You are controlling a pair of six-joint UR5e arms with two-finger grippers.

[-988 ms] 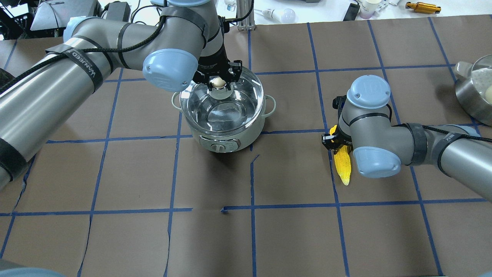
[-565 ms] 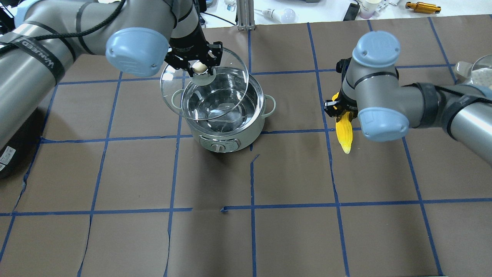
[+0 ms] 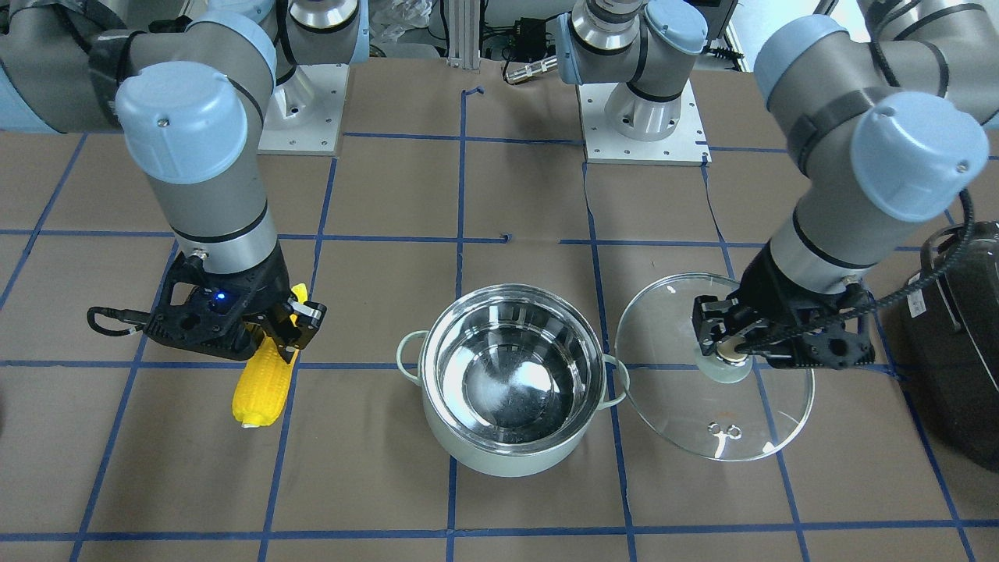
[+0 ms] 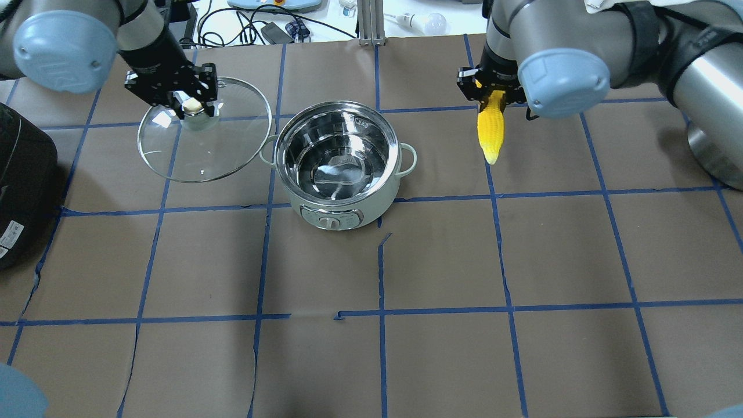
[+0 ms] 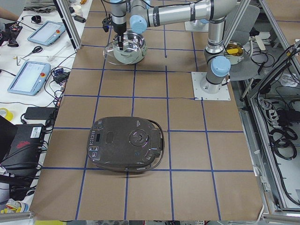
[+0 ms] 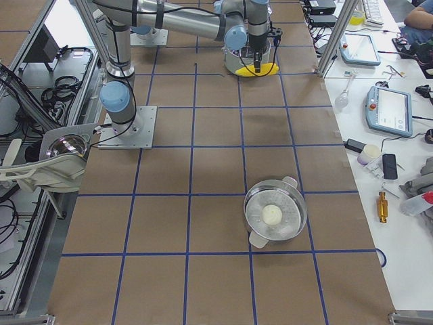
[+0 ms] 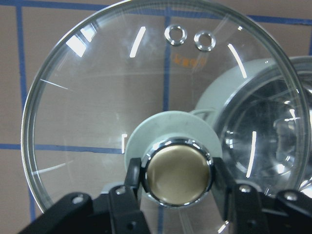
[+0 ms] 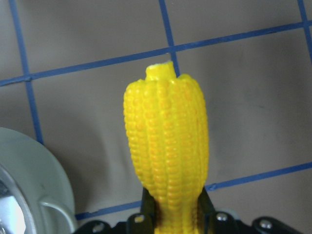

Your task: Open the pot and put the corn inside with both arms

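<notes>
Next, my left gripper puts the glass lid down on the blue tape crossing (image 3: 773,371) (image 7: 9,140) between the pot and the black appliance.
The mint-white pot (image 4: 348,204) stands open on the table, its steel inside empty; it also shows in the front view (image 3: 507,462). My left gripper (image 4: 192,105) is shut on the knob (image 7: 179,177) of the glass lid (image 4: 223,148). It holds the lid in the air to the left of the pot, apart from it (image 3: 753,425). My right gripper (image 4: 492,96) is shut on the thinner end of the yellow corn (image 4: 491,132). It holds the corn above the table, right of the pot, thick stalk end pointing away from the gripper (image 8: 165,141).
A large black appliance (image 4: 23,186) lies at the table's left end (image 5: 125,144), to the left of the held lid. A steel pan with a white ball in it (image 6: 274,215) sits at the far right. Brown paper with blue tape lines covers the table.
My left gripper lifted the lid off the pot and carried it left. My right gripper raised the corn off the table and moved it toward the far side.
</notes>
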